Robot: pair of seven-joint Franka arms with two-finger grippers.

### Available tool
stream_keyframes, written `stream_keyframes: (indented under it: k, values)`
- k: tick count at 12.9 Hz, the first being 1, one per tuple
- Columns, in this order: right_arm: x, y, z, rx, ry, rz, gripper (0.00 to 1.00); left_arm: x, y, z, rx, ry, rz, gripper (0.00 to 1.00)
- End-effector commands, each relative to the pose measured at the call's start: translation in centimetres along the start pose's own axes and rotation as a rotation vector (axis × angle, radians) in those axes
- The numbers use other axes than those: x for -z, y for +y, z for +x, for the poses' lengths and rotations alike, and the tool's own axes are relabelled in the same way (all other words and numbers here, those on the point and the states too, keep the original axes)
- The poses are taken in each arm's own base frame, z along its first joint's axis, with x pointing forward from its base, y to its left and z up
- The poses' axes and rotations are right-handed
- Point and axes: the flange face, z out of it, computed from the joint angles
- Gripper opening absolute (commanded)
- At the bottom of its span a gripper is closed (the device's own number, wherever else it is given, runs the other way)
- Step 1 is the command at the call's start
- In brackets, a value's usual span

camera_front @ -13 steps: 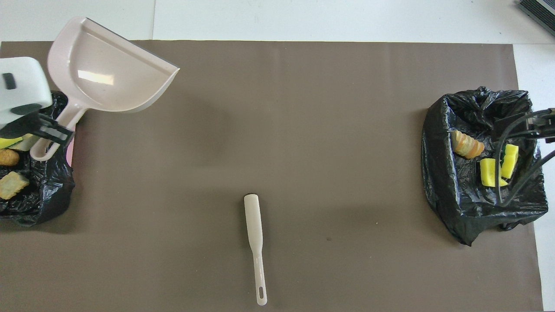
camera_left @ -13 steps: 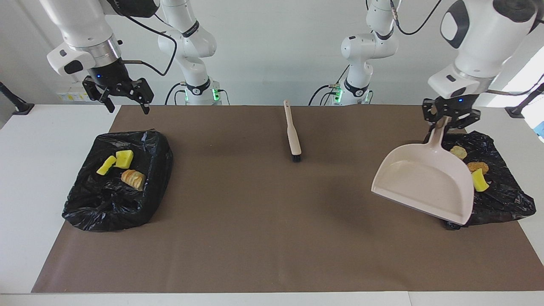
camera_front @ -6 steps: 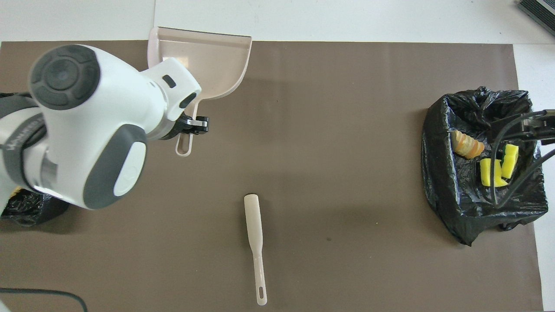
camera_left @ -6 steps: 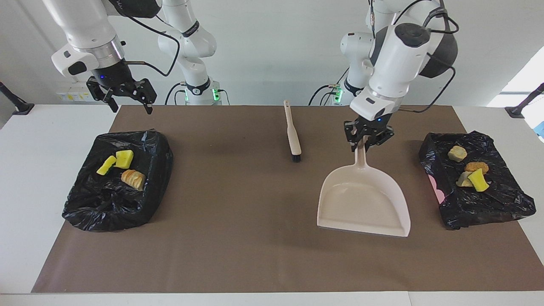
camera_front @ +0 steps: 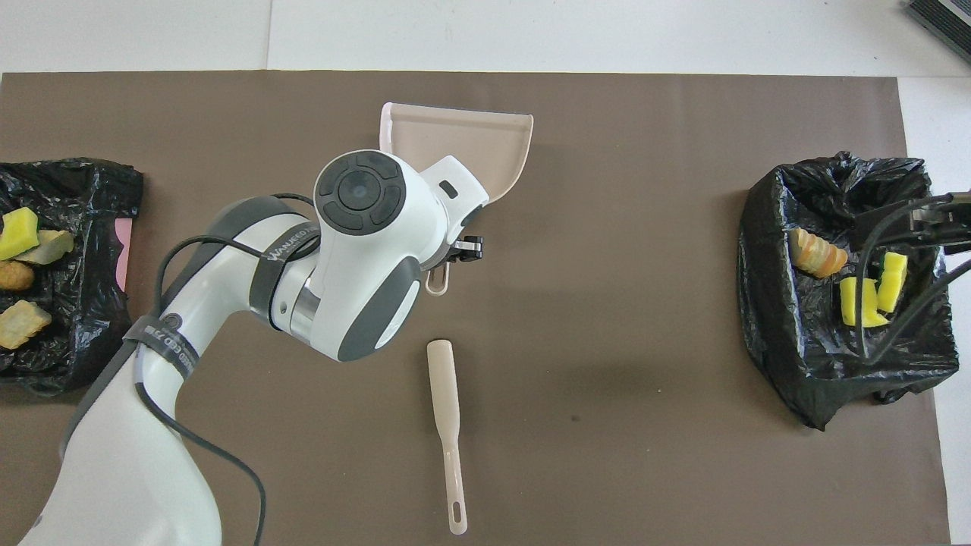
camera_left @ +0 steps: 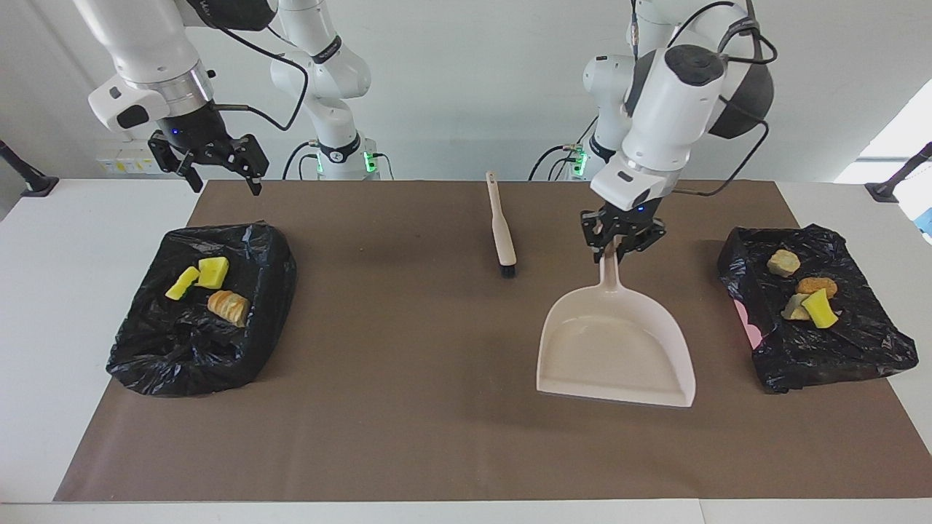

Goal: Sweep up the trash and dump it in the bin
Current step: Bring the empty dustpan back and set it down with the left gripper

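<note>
I need to use my left gripper to set the beige dustpan down and let go of it on the brown mat (camera_front: 479,211), just beyond the beige brush.
My left gripper (camera_left: 617,244) is shut on the handle of the beige dustpan (camera_left: 615,349), which is empty and sits low over the mat, mouth away from the robots. In the overhead view the arm hides most of that gripper; the dustpan (camera_front: 463,140) shows above it. The trash lies in two black-bagged bins. Two yellow sponge pieces (camera_left: 211,271) and a bread chunk (camera_left: 228,306) are in the bin (camera_left: 175,356) at the right arm's end. Several pieces (camera_left: 817,286) are in the bin (camera_left: 837,356) at the left arm's end. My right gripper (camera_left: 215,164) is open and empty, up near the first bin's edge nearest the robots.
The beige brush (camera_left: 502,229) lies on the brown mat (camera_left: 408,407) near the robots, between the arms; it also shows in the overhead view (camera_front: 447,425). The bins (camera_front: 796,356) (camera_front: 83,303) stand at the mat's two ends.
My left arm has swung the dustpan from over the bin at its own end toward the mat's middle and lowered it. The right gripper has barely moved.
</note>
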Motion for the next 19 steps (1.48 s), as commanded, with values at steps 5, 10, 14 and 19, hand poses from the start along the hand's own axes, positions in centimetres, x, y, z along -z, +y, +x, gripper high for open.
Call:
stream_keyframes:
  k: [5,10,14,19]
  values:
    - [0.2,-0.4,-0.6,-0.076,0.010,0.010,1.00,-4.2,1.3,-0.7,0.005,-0.013,-0.025,0.00]
    - [0.1,-0.2,-0.6,-0.079,0.007,0.009,1.00,-7.3,2.9,-2.3,0.040,-0.050,-0.013,0.00]
    - [0.0,-0.2,-0.6,-0.079,0.005,0.009,1.00,-5.6,1.8,-2.1,0.059,-0.072,0.003,1.00]
    - [0.0,-0.2,-0.6,-0.079,0.005,0.009,1.00,0.7,-5.9,0.2,0.226,-0.068,0.027,1.00]
